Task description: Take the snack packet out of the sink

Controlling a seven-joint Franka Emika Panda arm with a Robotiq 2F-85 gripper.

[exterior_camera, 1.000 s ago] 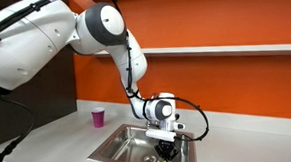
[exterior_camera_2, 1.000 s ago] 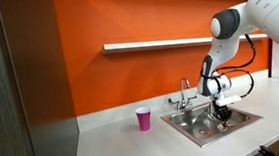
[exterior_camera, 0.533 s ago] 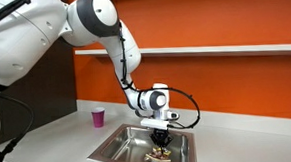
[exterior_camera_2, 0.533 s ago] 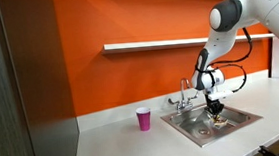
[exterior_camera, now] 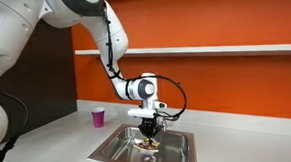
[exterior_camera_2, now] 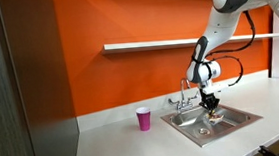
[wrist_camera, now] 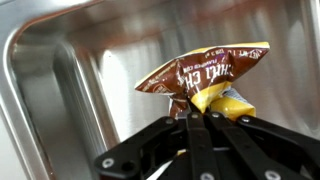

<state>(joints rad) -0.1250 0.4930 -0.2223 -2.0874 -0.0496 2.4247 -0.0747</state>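
Next, I put down and release the snack packet on the white counter (exterior_camera: 93,139) beside the sink, in front of the pink cup.
My gripper (wrist_camera: 197,113) is shut on the snack packet (wrist_camera: 205,72), a crinkly brown and yellow packet with red marks, and holds it in the air above the steel sink basin (wrist_camera: 70,80). In both exterior views the gripper (exterior_camera: 149,138) (exterior_camera_2: 211,102) hangs over the sink (exterior_camera: 117,150) (exterior_camera_2: 235,118), with the packet (exterior_camera: 150,143) a small dark-yellow shape at the fingertips, above the basin floor. The chrome faucet (exterior_camera_2: 184,93) stands behind the sink.
A pink cup (exterior_camera: 97,118) (exterior_camera_2: 144,119) stands on the white counter beside the sink. An orange wall with a white shelf (exterior_camera_2: 147,45) runs behind. Nothing lies on the sink floor near the drain (exterior_camera: 149,159).
The gripper has risen out of the basin with the packet and moved toward the sink's left side, nearer the cup. The arm has swung upward.
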